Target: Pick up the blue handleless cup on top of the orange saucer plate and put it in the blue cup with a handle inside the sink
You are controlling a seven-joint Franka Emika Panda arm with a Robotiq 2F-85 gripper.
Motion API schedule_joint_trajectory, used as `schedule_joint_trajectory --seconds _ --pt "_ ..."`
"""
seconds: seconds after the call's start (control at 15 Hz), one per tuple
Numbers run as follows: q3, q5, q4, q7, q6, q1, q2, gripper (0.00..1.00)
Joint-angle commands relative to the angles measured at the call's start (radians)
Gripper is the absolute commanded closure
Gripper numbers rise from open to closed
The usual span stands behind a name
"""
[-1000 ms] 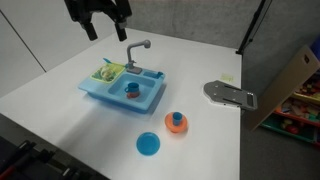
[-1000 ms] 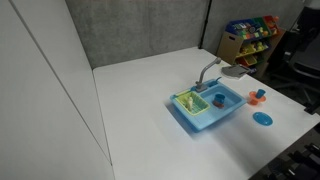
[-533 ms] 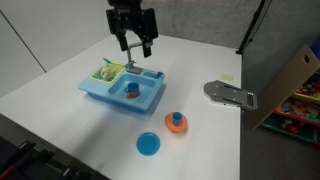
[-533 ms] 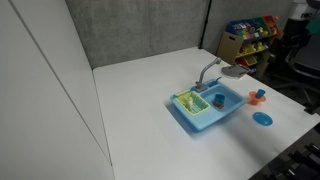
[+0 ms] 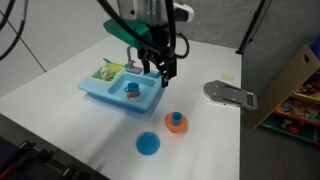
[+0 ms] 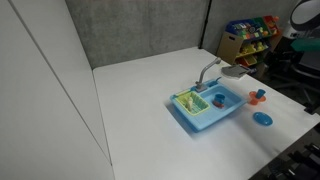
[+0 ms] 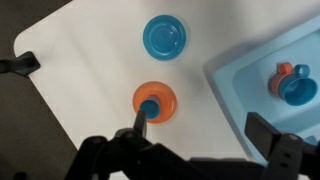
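My gripper will move down to the orange saucer plate next. Then it should close around the sides of the blue handleless cup point(image 5: 177, 117) point(image 7: 150, 107).
The blue handleless cup point(image 7: 149, 106) stands on the orange saucer plate point(image 7: 160, 97) on the white table; both also show in an exterior view, cup point(image 5: 175, 117) on saucer point(image 5: 176, 125). The light blue sink point(image 5: 112, 96) holds the blue cup with a handle point(image 5: 131, 90), which sits with a separate orange-red cup in the wrist view point(image 7: 295, 88). My gripper point(image 7: 205, 130) is open and empty. It hangs above the sink's near corner point(image 5: 163, 68), between sink and saucer. Its left fingertip overlaps the saucer's edge in the wrist view.
A flat blue round plate point(image 5: 148, 144) lies near the table's front edge. A grey flat object point(image 5: 230, 94) lies at the table's side. Green items point(image 5: 106, 71) fill the sink's other compartment. A toy shelf point(image 6: 250, 35) stands beyond the table.
The arm has swung from high up near the sink and come down toward the saucer. The jaws stay open. No object has moved.
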Motion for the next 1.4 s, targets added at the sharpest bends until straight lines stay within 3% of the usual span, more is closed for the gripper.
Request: schedule_joint_trajectory --seconds 0.0,0.47,1.33 --pt "-0.015 0.052 0.051 0.029 0.033 -0.023 0.093 0.00" --pt "-0.043 0.126 0.092 0.056 0.097 -0.065 0.210 0.00" --pt "-0.058 0.116 0.111 0.092 0.200 -0.063 0.305 0.00"
